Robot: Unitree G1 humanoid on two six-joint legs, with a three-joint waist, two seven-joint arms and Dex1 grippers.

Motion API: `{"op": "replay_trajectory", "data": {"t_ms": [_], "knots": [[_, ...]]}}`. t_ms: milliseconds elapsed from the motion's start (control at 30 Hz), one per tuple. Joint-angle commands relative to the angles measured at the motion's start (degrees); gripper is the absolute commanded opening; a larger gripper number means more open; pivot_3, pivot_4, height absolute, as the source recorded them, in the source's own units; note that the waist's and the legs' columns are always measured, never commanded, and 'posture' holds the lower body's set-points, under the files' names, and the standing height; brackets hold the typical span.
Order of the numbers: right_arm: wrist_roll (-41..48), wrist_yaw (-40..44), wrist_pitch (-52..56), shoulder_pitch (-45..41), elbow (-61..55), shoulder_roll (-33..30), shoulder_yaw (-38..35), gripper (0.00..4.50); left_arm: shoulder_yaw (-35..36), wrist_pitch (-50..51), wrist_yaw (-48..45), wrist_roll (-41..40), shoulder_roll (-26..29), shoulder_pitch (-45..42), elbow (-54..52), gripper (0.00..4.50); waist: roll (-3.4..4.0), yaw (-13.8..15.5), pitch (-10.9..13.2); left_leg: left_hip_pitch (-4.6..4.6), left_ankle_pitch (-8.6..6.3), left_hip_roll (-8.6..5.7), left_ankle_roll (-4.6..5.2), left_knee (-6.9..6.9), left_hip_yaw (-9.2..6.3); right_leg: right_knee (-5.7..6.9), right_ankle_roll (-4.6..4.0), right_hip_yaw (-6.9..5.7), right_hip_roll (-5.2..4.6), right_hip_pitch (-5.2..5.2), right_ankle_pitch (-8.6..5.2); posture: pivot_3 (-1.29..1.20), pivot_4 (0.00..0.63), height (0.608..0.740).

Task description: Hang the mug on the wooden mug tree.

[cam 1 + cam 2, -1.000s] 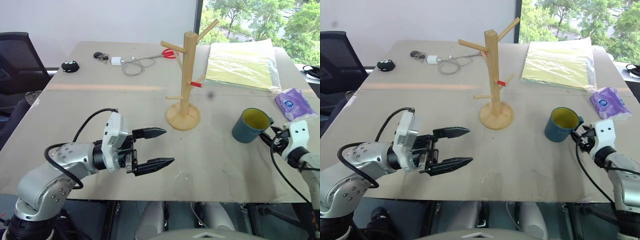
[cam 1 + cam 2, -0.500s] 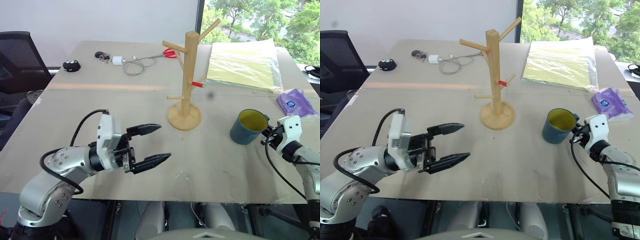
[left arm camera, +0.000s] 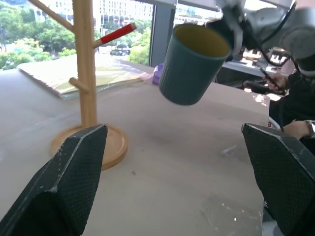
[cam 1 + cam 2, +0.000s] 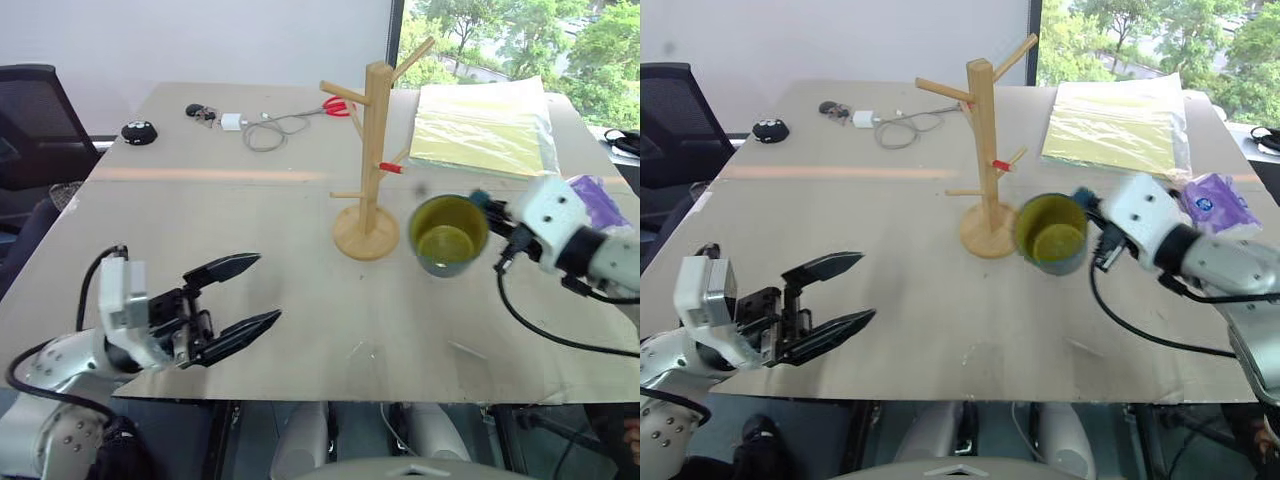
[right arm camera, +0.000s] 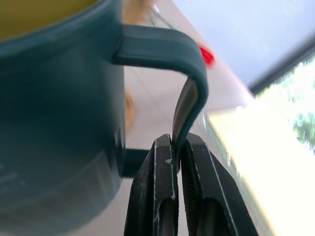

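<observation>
Next, I release the dark teal mug, now hanging in the air beside the tree, from my right gripper onto the red-tipped peg of the wooden mug tree (image 4: 368, 201).
The dark teal mug (image 4: 448, 236) with a yellow-green inside hangs in the air just right of the wooden mug tree (image 4: 370, 150), tilted with its mouth toward me. My right gripper (image 4: 492, 212) is shut on the mug's handle (image 5: 162, 46); the wrist view shows the handle's thin edge pinched between the fingertips (image 5: 165, 152). The mug tree stands upright on its round base (image 4: 367, 234), with a red-tipped peg (image 4: 393, 168) facing the mug. My left gripper (image 4: 268, 288) is open and empty, low at the near left, pointing toward the tree. In its wrist view the mug (image 3: 194, 64) floats beside the tree (image 3: 84, 64).
A yellow-green folder in plastic (image 4: 485, 125) lies at the back right, with a purple tissue pack (image 4: 598, 198) near it. Red scissors (image 4: 338, 103), a charger with cable (image 4: 262, 130), keys (image 4: 203, 112) and a black round object (image 4: 140, 131) sit at the back. A black chair (image 4: 30, 120) stands at the left.
My right gripper closed on the handle, lifted the mug off the table and carried it left and up toward the tree. My left gripper drew back to the left, staying open.
</observation>
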Motion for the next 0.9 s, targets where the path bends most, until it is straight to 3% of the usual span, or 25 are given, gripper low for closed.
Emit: {"op": "replay_trajectory", "data": {"t_ms": [33,333,767,900], "knots": [[-2.2,-1.6,6.6,-6.9,-1.6,-1.1,5.3,0.10,0.3,0.0,0.4,-1.1,0.3,-0.8,-1.2,4.50,-0.06,0.1,0.0,-0.08,0.00,-0.03,0.00,0.00,-0.02,-0.02,-0.10,-0.03,-0.05,-0.03,0.06,0.00,0.150,0.740],[-4.4,-2.9,11.3,-20.1,4.8,3.9,12.7,0.10,-1.2,0.7,4.0,-1.1,-0.8,-1.2,-3.5,4.50,-0.09,-0.2,0.0,-0.22,0.06,-0.06,-0.10,-0.01,0.04,-0.07,-0.10,-0.02,-0.08,-0.07,0.06,0.00,0.150,0.740],[-8.6,-2.3,10.0,-29.1,15.5,13.3,21.3,0.10,-0.6,-2.3,6.3,0.5,-4.4,4.1,-6.4,4.50,-0.10,-1.4,0.1,-0.19,0.01,-0.05,-0.01,-0.02,0.05,-0.02,-0.10,-0.04,-0.08,-0.06,0.07,0.00,0.150,0.740],[-9.4,-2.2,10.2,-27.9,16.6,15.5,23.0,1.42,-0.9,-2.8,6.8,1.0,-5.0,4.7,-6.6,4.50,-0.10,-1.5,0.1,-0.21,0.01,-0.05,-0.02,-0.02,0.06,-0.02,-0.10,-0.03,-0.08,-0.07,0.07,0.00,0.150,0.740]]}}
